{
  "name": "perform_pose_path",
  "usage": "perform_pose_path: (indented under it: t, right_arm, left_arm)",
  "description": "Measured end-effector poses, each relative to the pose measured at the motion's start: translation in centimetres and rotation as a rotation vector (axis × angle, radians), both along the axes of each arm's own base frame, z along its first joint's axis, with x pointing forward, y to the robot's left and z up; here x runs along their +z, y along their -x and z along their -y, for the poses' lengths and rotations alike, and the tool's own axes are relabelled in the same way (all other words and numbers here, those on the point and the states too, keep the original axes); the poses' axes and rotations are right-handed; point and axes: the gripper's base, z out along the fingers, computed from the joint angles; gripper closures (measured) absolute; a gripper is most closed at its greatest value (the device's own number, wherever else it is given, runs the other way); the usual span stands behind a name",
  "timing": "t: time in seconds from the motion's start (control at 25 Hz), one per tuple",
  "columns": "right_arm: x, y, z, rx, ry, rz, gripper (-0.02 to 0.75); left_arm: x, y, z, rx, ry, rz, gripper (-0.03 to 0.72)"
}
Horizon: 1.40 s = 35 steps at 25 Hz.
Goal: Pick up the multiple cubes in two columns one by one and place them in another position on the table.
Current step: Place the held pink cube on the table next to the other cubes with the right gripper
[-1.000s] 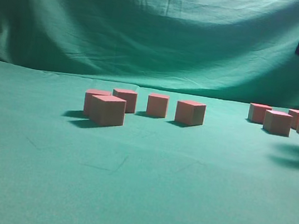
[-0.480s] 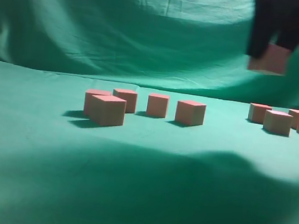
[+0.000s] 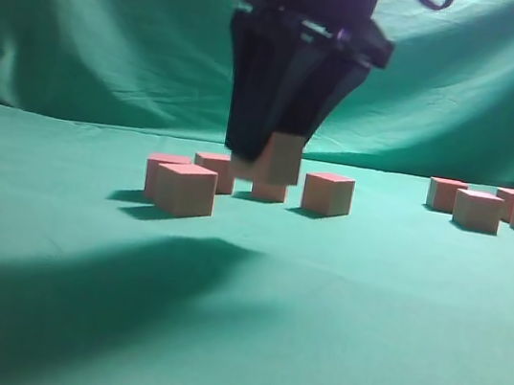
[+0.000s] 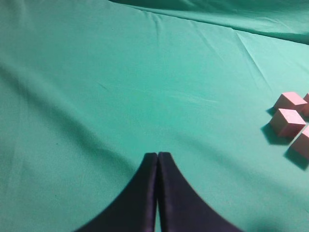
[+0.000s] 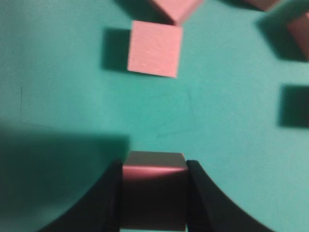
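Next, my right gripper puts its cube, now held just above the table, down on the bare green cloth [image 3: 243, 207] [image 5: 174, 114] next to the near cube.
My right gripper [image 3: 263, 163] is shut on a cube [image 3: 284, 159] and holds it just above the table [image 3: 364, 315], in front of the left group of cubes. In the right wrist view the held cube [image 5: 153, 193] fills the space between the jaws [image 5: 154, 165], and a loose cube [image 5: 155, 48] lies on the cloth ahead. The left group has a near cube [image 3: 185, 189], one behind it [image 3: 214, 169], one partly hidden by the gripper [image 3: 269, 191] and one to the right [image 3: 326, 193]. My left gripper [image 4: 158, 155] is shut and empty over bare cloth.
A second group of cubes [image 3: 477, 210] sits at the right of the table. Four cubes [image 4: 288, 121] show at the right edge of the left wrist view. A green cloth backdrop [image 3: 116, 36] hangs behind the table. The arm's shadow falls at the front left.
My right gripper has carried its cube from high at the upper right leftwards and down to the middle, by the left group. The cubes on the table have not moved.
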Motion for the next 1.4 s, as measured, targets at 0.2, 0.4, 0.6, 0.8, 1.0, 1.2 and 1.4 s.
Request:
perform_pose_path:
  t: [0.2, 0.4, 0.6, 0.8, 1.0, 1.2, 1.4]
  right_arm:
    - [-1.1, -1.0, -1.0, 0.041, 0.022, 0.057, 0.483]
    - [-2.0, -2.0, -1.5, 0.056, 0.039, 0.080, 0.483]
    - [-3.2, -2.2, -1.7, 0.060, 0.058, 0.063, 0.483]
    - [-3.6, -2.3, -1.8, 0.060, 0.064, 0.058, 0.483]
    - [-3.7, -2.3, -1.8, 0.057, 0.060, 0.053, 0.483]
    - [-3.7, -2.1, -1.9, 0.048, 0.054, 0.031, 0.371]
    - [-1.6, -2.5, -2.3, 0.059, 0.071, 0.005, 0.095]
  left_arm:
    - [0.0, 0.0, 0.0, 0.000, 0.000, 0.000, 0.688]
    - [0.0, 0.0, 0.0, 0.000, 0.000, 0.000, 0.688]
    - [0.0, 0.0, 0.0, 0.000, 0.000, 0.000, 0.688]
    - [0.0, 0.0, 0.0, 0.000, 0.000, 0.000, 0.688]
    - [0.0, 0.0, 0.0, 0.000, 0.000, 0.000, 0.688]
    - [0.0, 0.0, 0.0, 0.000, 0.000, 0.000, 0.688]
    - [0.0, 0.0, 0.0, 0.000, 0.000, 0.000, 0.688]
